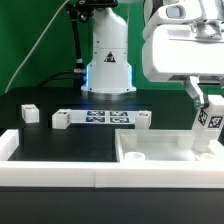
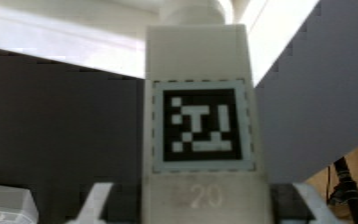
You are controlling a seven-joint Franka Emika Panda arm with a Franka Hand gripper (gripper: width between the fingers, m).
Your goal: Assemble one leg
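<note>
The robot's gripper needs to let go of the leg, standing up, in the white panel's far corner (image 1: 194,149), the one away from the marker board.
My gripper (image 1: 203,100) is shut on the leg (image 1: 208,118), a short white square post with a black-and-white tag on its side. I hold it upright at the exterior view's right, over the near right corner of the large white tray-like panel (image 1: 150,150). I cannot tell whether its lower end touches the panel. In the wrist view the leg (image 2: 201,110) fills the middle, tag facing the camera, with the number 20 below the tag. My gripper (image 2: 202,205) shows there with one finger (image 2: 101,200) on each side of the post.
The marker board (image 1: 97,118) lies mid-table with small white parts at its ends (image 1: 62,120) (image 1: 143,120). Another small white part (image 1: 30,113) sits at the exterior view's left. A white rail (image 1: 60,178) runs along the front. The robot base (image 1: 108,65) stands behind.
</note>
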